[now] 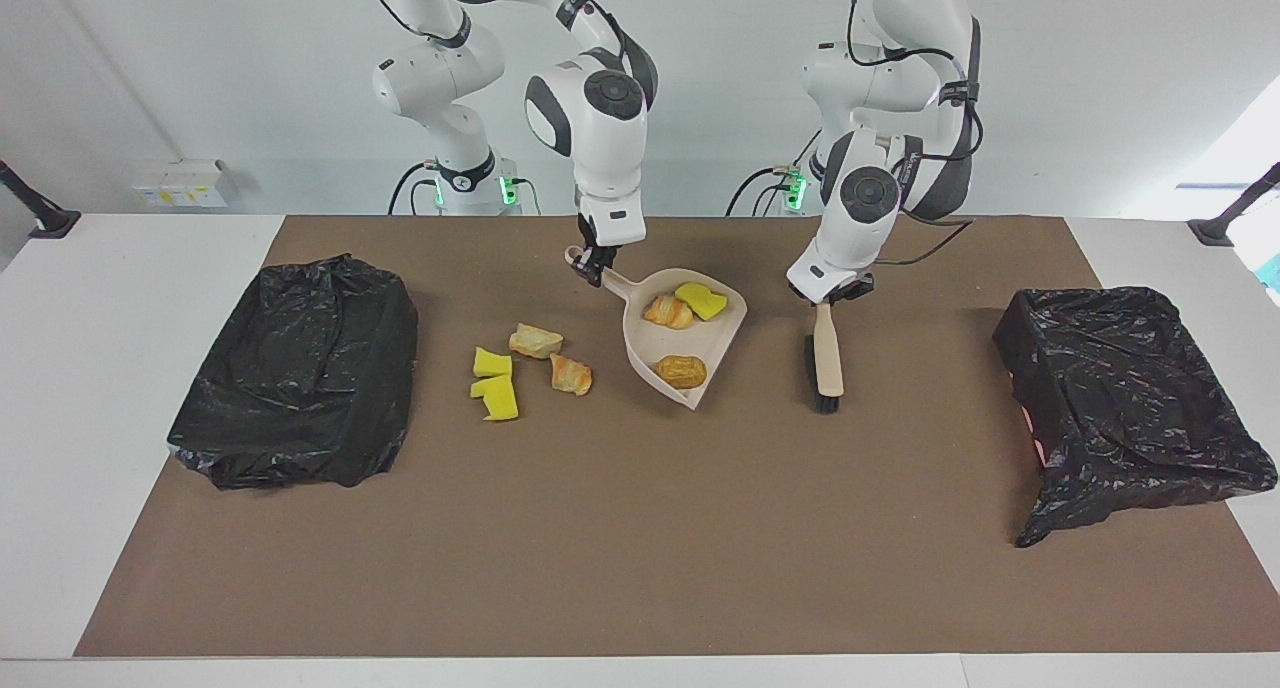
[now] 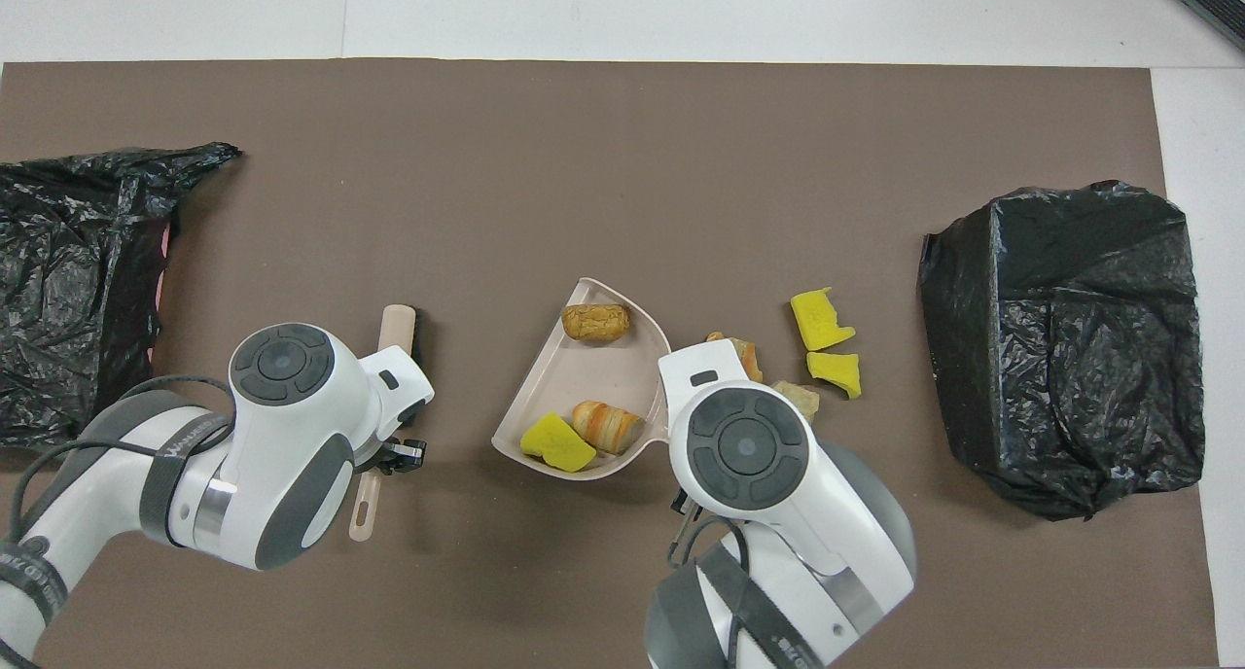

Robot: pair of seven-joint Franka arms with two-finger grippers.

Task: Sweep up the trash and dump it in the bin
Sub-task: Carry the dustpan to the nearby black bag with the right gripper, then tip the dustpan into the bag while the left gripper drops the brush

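My left gripper has the beige brush to put down. It will let go of the brush on the mat [image 2: 549, 521] between my arms, close to where the dustpan is now.
My right gripper [image 1: 595, 265] is shut on the handle of the beige dustpan [image 1: 650, 348], which sits mid-table; in the overhead view the arm hides this grip. In the pan [image 2: 584, 377] lie three bits of trash: a yellow sponge chunk [image 1: 700, 300], a striped bread lump [image 1: 668, 311] and a brown lump [image 1: 682, 371]. Several more bits lie on the mat beside the pan toward the right arm's end: two yellow chunks [image 1: 492, 362] [image 1: 497, 398], a tan lump [image 1: 535, 341] and an orange-brown lump [image 1: 570, 375]. My left gripper [image 1: 835, 293] is shut on the handle of the beige brush [image 1: 827, 363], whose bristles touch the mat beside the pan's open edge.
A bin lined with a black bag [image 1: 300, 368] stands at the right arm's end of the brown mat. A second black-bagged bin [image 1: 1130, 398] stands at the left arm's end, with a pink edge showing. White table borders surround the mat.
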